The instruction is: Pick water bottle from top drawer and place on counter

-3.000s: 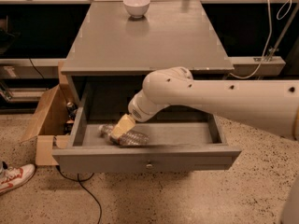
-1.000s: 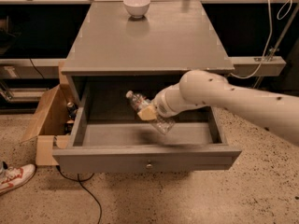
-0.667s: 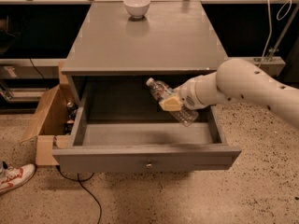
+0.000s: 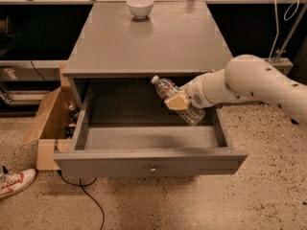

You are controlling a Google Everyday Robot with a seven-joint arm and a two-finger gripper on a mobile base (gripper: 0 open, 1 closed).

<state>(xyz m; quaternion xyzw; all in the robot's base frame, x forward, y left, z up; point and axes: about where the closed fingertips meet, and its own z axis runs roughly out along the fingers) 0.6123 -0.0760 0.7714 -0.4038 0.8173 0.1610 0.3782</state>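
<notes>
My gripper is going to release the water bottle on the grey counter (image 4: 173, 44), between the white bowl and the front edge of the counter.
The water bottle (image 4: 169, 90) is clear with a white cap, tilted with the cap up and to the left. My gripper (image 4: 178, 101) is shut on its middle and holds it above the right half of the open top drawer (image 4: 148, 162), just below the counter's front edge. The drawer is pulled out, and its floor shows nothing lying on it. The grey counter (image 4: 148, 37) spreads behind and above the bottle. My white arm reaches in from the right.
A white bowl (image 4: 140, 5) stands at the counter's far edge. An open cardboard box (image 4: 48, 123) sits on the floor left of the cabinet, with a cable and a shoe (image 4: 14, 182) near it. A rail runs along the back.
The gripper took hold of the bottle on the drawer floor, lifted it and carried it up and to the right. The arm has drawn back to the right.
</notes>
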